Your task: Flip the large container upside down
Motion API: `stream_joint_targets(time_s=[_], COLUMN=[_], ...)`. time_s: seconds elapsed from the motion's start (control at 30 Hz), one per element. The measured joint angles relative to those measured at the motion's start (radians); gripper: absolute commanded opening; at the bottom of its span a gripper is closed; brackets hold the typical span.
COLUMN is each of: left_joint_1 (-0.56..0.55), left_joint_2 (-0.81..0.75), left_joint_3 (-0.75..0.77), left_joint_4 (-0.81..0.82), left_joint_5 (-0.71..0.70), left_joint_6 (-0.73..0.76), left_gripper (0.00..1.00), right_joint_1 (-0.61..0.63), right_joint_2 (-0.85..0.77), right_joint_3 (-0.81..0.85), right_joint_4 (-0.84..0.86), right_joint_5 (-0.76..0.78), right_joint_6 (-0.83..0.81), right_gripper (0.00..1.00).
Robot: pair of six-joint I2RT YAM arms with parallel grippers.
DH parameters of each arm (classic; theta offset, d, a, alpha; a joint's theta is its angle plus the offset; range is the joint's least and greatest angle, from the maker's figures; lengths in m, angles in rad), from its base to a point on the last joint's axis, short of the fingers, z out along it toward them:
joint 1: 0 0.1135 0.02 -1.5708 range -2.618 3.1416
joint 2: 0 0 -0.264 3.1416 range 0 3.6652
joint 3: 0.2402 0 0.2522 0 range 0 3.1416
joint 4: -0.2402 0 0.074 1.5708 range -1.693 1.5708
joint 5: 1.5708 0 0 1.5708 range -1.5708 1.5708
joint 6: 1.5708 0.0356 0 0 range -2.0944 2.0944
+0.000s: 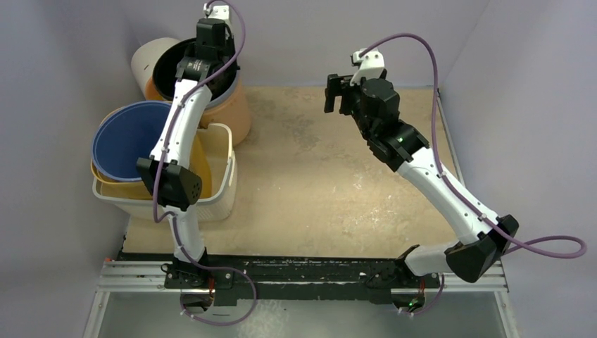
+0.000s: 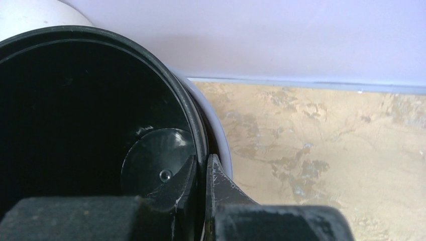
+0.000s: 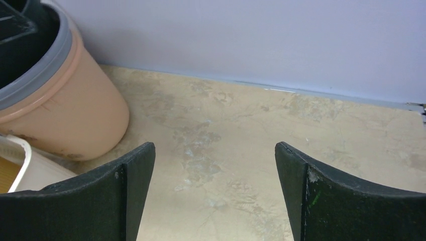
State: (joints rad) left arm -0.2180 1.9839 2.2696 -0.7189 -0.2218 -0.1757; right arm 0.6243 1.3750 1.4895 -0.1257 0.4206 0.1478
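I'll release the upside-down black container with my left gripper on the bare tan tabletop (image 1: 359, 153) below my right gripper.
A black container (image 1: 167, 70) stands nested in a peach bucket (image 1: 236, 113) with a grey rim at the back left of the table. My left gripper (image 1: 204, 62) is shut on the black container's right rim. In the left wrist view, the gripper (image 2: 201, 159) has one finger inside the black container (image 2: 75, 100) and one outside, between it and the grey rim (image 2: 223, 140). My right gripper (image 1: 336, 93) is open and empty above the table's back middle. Its wrist view shows the gripper (image 3: 215, 148) over bare table, with the peach bucket (image 3: 70, 105) to its left.
A white basket (image 1: 220, 190) at the left holds a yellow container (image 1: 200, 165) and a blue one (image 1: 127, 141). A white cylinder (image 1: 149, 58) lies to the left of the bucket. Walls close the back and sides. The tan tabletop (image 1: 331, 190) stretches to the right.
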Motion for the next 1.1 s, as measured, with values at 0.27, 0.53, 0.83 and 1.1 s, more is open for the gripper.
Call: stream_joint_targets(time_s=[0.27, 0.53, 0.83, 1.1], left_joint_1=[0.004, 0.017, 0.021, 0.026], left_joint_2=[-0.093, -0.264, -0.344, -0.357], left_joint_3=[0.001, 0.021, 0.122, 0.059], left_joint_4=[0.042, 0.149, 0.301, 0.452], left_joint_5=[-0.091, -0.135, -0.111, 0.096], left_joint_6=[-0.024, -0.079, -0.172, -0.443], left_gripper=[0.0, 0.0, 0.0, 0.0], right_joint_1=[-0.032, -0.073, -0.177, -0.331], right_joint_2=[-0.061, -0.069, -0.069, -0.064], right_joint_3=[-0.009, -0.007, 0.025, 0.137], right_joint_4=[0.008, 0.022, 0.037, 0.051], right_joint_5=[0.086, 0.138, 0.167, 0.171], right_joint_6=[0.012, 0.002, -0.03, -0.063], right_gripper=[0.95, 0.96, 1.0, 1.0])
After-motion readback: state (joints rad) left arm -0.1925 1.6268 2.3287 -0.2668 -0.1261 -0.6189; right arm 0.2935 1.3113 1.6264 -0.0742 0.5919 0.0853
